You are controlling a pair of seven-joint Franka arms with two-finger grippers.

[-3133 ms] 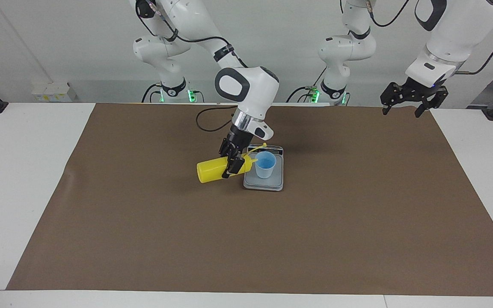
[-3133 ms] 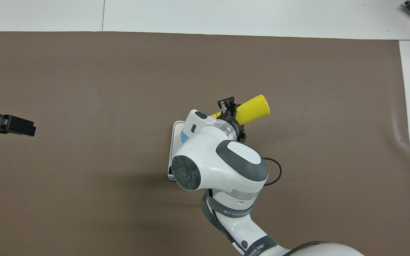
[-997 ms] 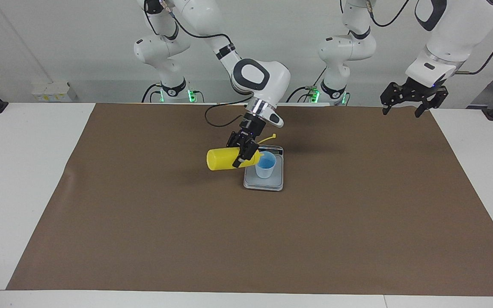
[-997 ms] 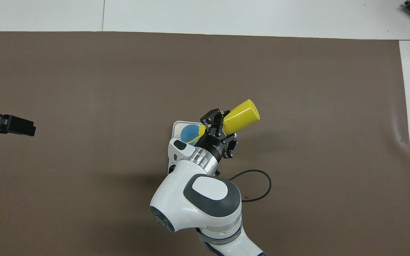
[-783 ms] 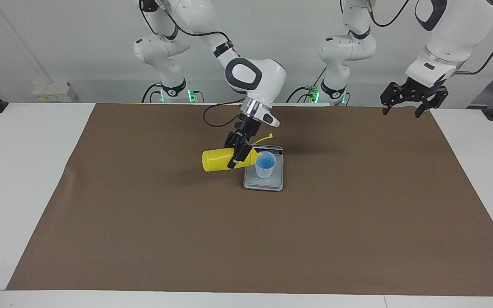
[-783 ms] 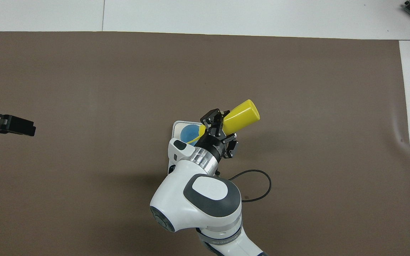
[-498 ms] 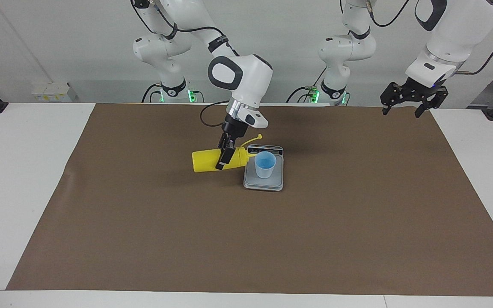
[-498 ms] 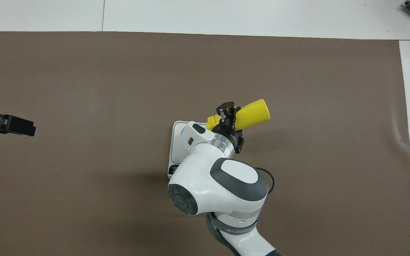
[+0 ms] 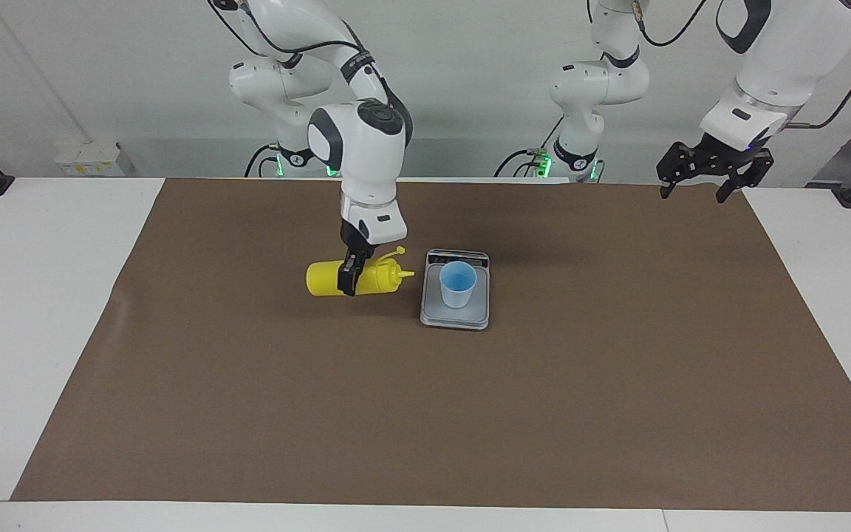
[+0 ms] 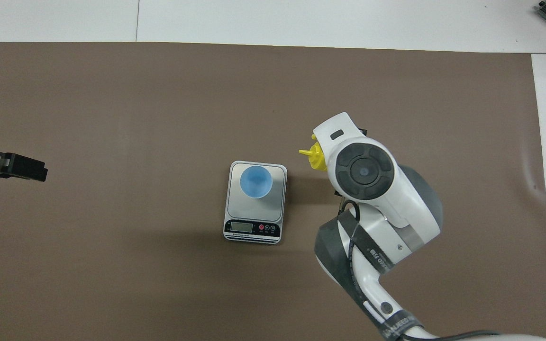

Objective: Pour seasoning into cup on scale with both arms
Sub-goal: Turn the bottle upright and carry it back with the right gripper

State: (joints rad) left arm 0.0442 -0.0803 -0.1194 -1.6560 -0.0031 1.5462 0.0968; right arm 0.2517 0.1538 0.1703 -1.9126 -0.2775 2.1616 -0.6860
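My right gripper is going to stand the yellow squeeze bottle on the brown mat (image 10: 382, 151), in the spot below the round grey pad on my wrist.
The seasoning, a yellow squeeze bottle (image 9: 326, 281), is held level well above the brown mat, its nozzle (image 10: 312, 155) pointing at the scale. My right gripper (image 9: 349, 279) is shut on the bottle's middle from above. In the overhead view the right wrist hides the gripper and most of the bottle. The light-blue cup (image 9: 458, 284) (image 10: 256, 181) stands upright on the silver scale (image 9: 471, 315) (image 10: 277, 201), a short gap from the nozzle. My left gripper (image 9: 692, 196) (image 10: 40, 171) waits open and holds nothing, over the mat's corner at the left arm's end.
A brown mat (image 9: 544, 414) covers most of the white table (image 9: 26, 295). The scale's display strip (image 10: 252, 228) faces the robots. A black cable runs along the right arm.
The right gripper has carried the bottle away from the cup toward the right arm's end of the table, and the nozzle has left the cup's rim. The left arm has not moved.
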